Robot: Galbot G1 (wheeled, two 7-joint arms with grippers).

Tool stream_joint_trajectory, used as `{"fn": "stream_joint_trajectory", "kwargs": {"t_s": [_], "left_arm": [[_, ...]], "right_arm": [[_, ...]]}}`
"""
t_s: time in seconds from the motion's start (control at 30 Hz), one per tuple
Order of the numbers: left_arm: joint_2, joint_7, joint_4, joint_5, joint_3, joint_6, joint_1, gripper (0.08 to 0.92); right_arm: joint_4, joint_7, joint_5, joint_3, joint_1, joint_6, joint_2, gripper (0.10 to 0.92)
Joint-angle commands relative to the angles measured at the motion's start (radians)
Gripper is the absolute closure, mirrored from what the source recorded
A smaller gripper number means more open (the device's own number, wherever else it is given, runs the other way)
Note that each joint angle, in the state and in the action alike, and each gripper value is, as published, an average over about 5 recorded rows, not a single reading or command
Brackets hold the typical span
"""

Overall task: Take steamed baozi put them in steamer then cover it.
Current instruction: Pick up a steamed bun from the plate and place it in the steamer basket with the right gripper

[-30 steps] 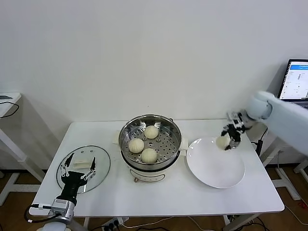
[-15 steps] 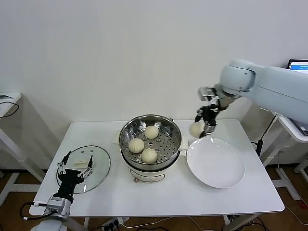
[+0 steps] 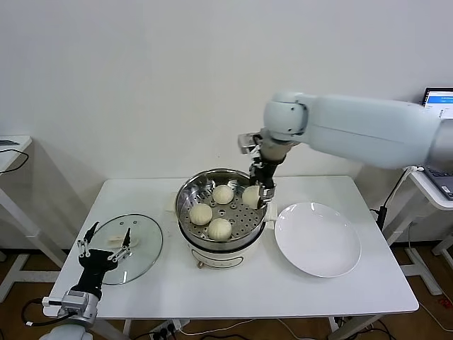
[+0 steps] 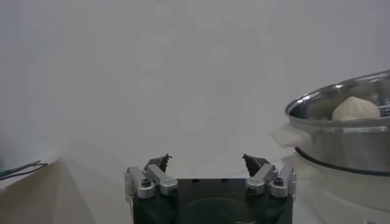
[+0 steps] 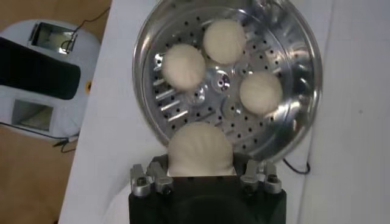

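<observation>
The robot's right hand will release the baozi on the bare tray patch (image 3: 244,210) (image 5: 218,120) that faces the white plate, inside the steamer.
The steel steamer (image 3: 182,196) stands mid-table with three baozi (image 3: 224,193) on its perforated tray. My right gripper (image 3: 260,193) hangs over the steamer's right rim, shut on a fourth baozi (image 3: 251,196). In the right wrist view that baozi (image 5: 201,148) fills the space between the fingers of the right gripper (image 5: 205,165), just above the steamer (image 5: 300,38) and its three baozi (image 5: 224,40). My left gripper (image 3: 106,244) stands open and empty over the glass lid (image 3: 146,244) at the table's front left. In its own view the left gripper (image 4: 207,161) faces the bare wall.
A flat white plate (image 3: 318,244), empty, lies right of the steamer. The lid's white handle (image 3: 120,239) sits under my left gripper. A laptop screen (image 3: 437,117) shows at the far right, off the table.
My right arm has carried the baozi leftward from above the plate to over the steamer's right side. The left gripper has shifted slightly left over the lid.
</observation>
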Motion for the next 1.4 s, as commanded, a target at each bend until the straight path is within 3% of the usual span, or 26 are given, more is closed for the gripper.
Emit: {"fn": "stream_joint_trajectory", "kwargs": {"t_s": [0.03, 1.03, 1.23, 1.4], "left_arm": [[0.001, 0.002, 0.001, -0.003, -0.006, 0.0, 0.003, 0.177], [-0.004, 0.001, -0.006, -0.003, -0.015, -0.001, 0.013, 0.177], [-0.005, 0.0, -0.009, -0.003, -0.014, 0.0, 0.019, 0.177], [-0.006, -0.002, -0.016, -0.002, -0.008, 0.002, 0.02, 0.177]], "right_arm": [[-0.162, 0.0, -0.075, 0.029, -0.139, -0.012, 0.115, 0.338], [-0.255, -0.006, -0.151, 0.083, -0.232, 0.001, 0.15, 0.333], [-0.224, -0.02, -0.126, 0.131, -0.2, 0.003, 0.09, 0.224], [-0.176, -0.058, -0.075, 0.195, -0.124, 0.011, -0.038, 0.203]]}}
